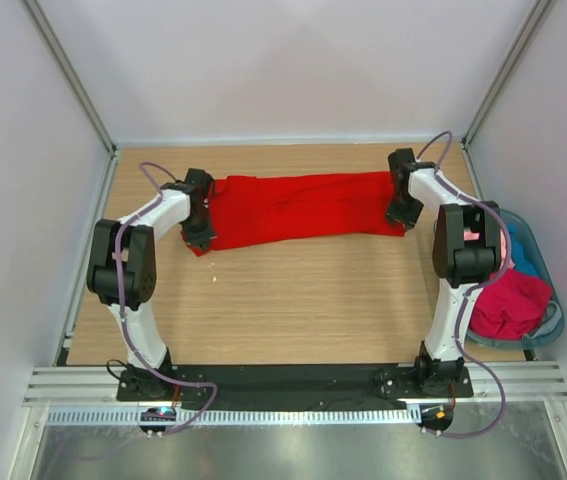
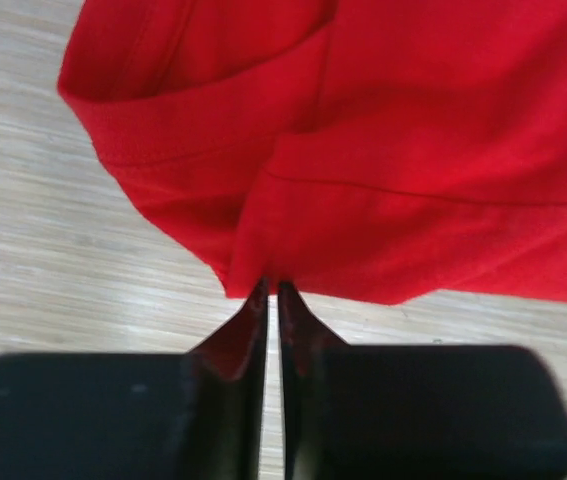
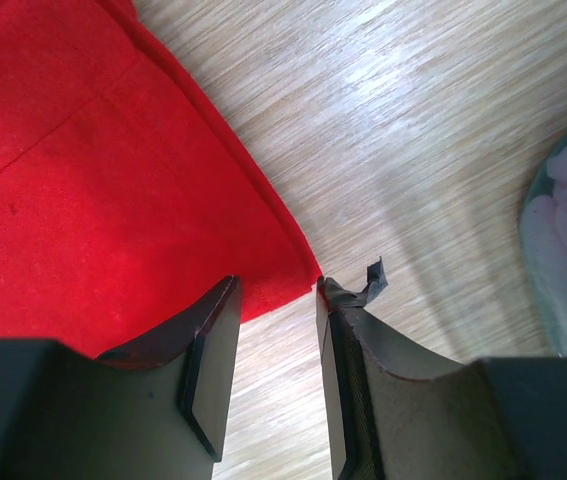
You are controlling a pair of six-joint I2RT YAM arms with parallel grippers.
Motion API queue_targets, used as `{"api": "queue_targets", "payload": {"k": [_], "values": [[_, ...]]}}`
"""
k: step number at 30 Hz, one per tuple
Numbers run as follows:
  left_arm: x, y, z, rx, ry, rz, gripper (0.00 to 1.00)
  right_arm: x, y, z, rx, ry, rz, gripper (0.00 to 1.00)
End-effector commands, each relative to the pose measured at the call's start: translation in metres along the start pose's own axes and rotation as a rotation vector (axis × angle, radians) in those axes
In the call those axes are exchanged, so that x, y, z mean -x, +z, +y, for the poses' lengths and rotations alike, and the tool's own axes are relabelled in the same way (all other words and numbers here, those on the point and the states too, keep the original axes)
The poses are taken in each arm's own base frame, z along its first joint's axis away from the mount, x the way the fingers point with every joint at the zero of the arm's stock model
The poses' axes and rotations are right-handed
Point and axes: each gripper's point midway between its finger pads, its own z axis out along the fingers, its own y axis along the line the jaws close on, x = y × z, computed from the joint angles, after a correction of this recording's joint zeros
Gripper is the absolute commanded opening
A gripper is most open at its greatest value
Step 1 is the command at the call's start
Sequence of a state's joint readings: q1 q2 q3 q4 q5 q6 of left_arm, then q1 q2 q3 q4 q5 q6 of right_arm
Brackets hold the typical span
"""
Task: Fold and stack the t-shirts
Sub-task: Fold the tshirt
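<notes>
I have my left gripper pinching the hem just inside the red t-shirt's near corner, so it should open, take the corner itself (image 2: 233,289) and pull the t-shirt's end straight.
A bright red t-shirt (image 1: 303,208) lies as a long folded strip across the far half of the table. My left gripper (image 1: 200,238) is at its left end. In the left wrist view the jaws (image 2: 271,288) are shut to a thin slit, and their tips pinch the hem of the red t-shirt (image 2: 413,150). My right gripper (image 1: 400,215) is at the strip's right end. It stands open (image 3: 276,282), with the near corner of the red t-shirt (image 3: 83,200) lying between its fingertips, flat on the wood.
A translucent blue-grey basket (image 1: 553,300) sits off the table's right edge. It holds a crimson t-shirt (image 1: 511,300), a teal one (image 1: 525,255) and some pink cloth. The basket's rim (image 3: 538,210) shows at the right of the right wrist view. White walls enclose the table.
</notes>
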State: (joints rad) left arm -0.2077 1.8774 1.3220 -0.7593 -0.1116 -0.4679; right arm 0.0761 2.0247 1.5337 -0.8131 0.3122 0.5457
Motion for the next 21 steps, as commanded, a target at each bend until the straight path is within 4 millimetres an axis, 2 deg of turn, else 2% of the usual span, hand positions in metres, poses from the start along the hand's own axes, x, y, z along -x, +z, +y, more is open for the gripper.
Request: {"api": "queue_targets", "payload": {"k": [1,6,8,9,11,13,17,18,21], "values": [[0.011,-0.004,0.014,0.061,0.012,-0.037,0.03,0.008,0.008,-0.004,-0.017,-0.004,-0.039,0.42],[0.011,0.0,0.028,0.098,0.018,-0.025,0.0,0.009,0.01,-0.001,-0.008,-0.008,-0.046,0.36],[0.012,0.003,0.033,0.113,0.023,-0.019,0.0,0.007,0.011,-0.001,-0.011,-0.012,-0.039,0.27],[0.013,0.004,0.036,0.118,0.02,-0.018,0.0,0.007,0.012,-0.001,-0.01,-0.02,-0.037,0.19],[0.014,0.008,0.042,0.127,0.015,-0.007,0.0,0.004,0.012,-0.004,-0.02,-0.032,-0.03,0.12],[0.018,0.005,0.043,0.125,0.006,-0.008,0.0,0.001,0.011,-0.007,-0.022,-0.045,-0.027,0.05],[0.024,-0.022,0.04,0.083,0.023,-0.031,0.01,0.003,0.002,-0.01,-0.011,-0.048,-0.047,0.01],[0.028,-0.035,0.039,0.065,0.019,-0.065,0.13,0.003,0.001,-0.01,-0.011,-0.049,-0.045,0.01],[0.028,-0.049,0.017,-0.081,0.025,-0.105,0.33,0.003,0.0,-0.009,-0.003,-0.048,-0.044,0.01]]}}
